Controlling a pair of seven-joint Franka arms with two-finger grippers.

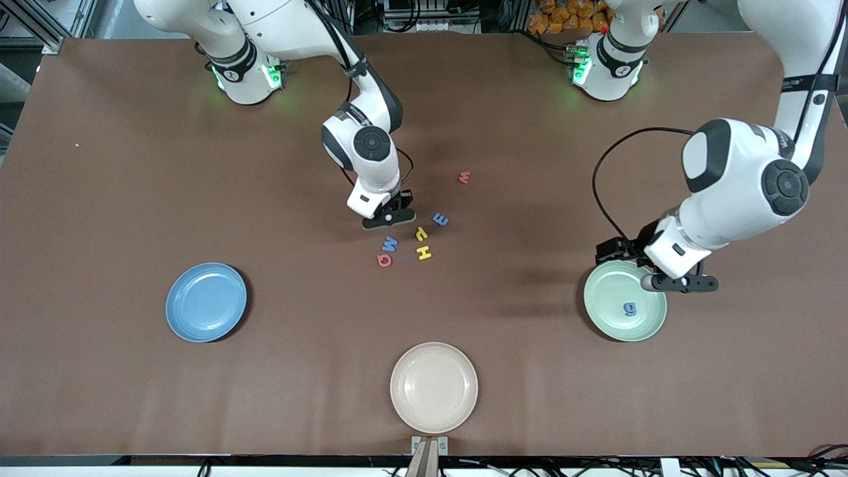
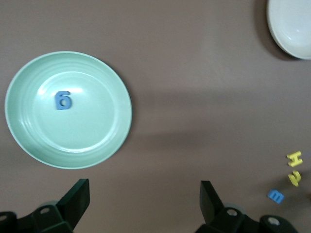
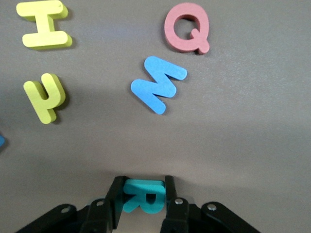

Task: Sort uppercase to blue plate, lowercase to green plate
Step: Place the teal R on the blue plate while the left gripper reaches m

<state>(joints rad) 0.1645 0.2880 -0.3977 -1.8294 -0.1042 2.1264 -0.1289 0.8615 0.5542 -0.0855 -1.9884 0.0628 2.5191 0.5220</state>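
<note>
The robot's right gripper needs to release the teal R just off the middle of the blue plate (image 1: 211,294), toward the plate's rim nearest the robot. The teal R is now low over the table.
My right gripper (image 1: 389,215) is shut on the teal R (image 3: 143,195), low over the table by the letter cluster. Beside it lie the blue M (image 1: 389,244) (image 3: 158,83), the red Q (image 1: 384,260) (image 3: 187,26), the yellow H (image 1: 424,252) (image 3: 43,24), the yellow hooked letter (image 1: 421,233) (image 3: 44,97) and a small blue letter (image 1: 440,218). The red-pink m (image 1: 464,177) lies apart, farther from the camera. My left gripper (image 1: 682,283) (image 2: 145,199) is open and empty over the green plate's (image 1: 609,291) (image 2: 121,116) edge. The plate holds a blue 6 (image 1: 629,308) (image 2: 63,100). The blue plate (image 1: 206,302) is empty.
A cream plate (image 1: 434,387) (image 2: 291,26) sits near the table's front edge, between the two coloured plates. The brown table (image 1: 132,165) has wide bare stretches around the plates.
</note>
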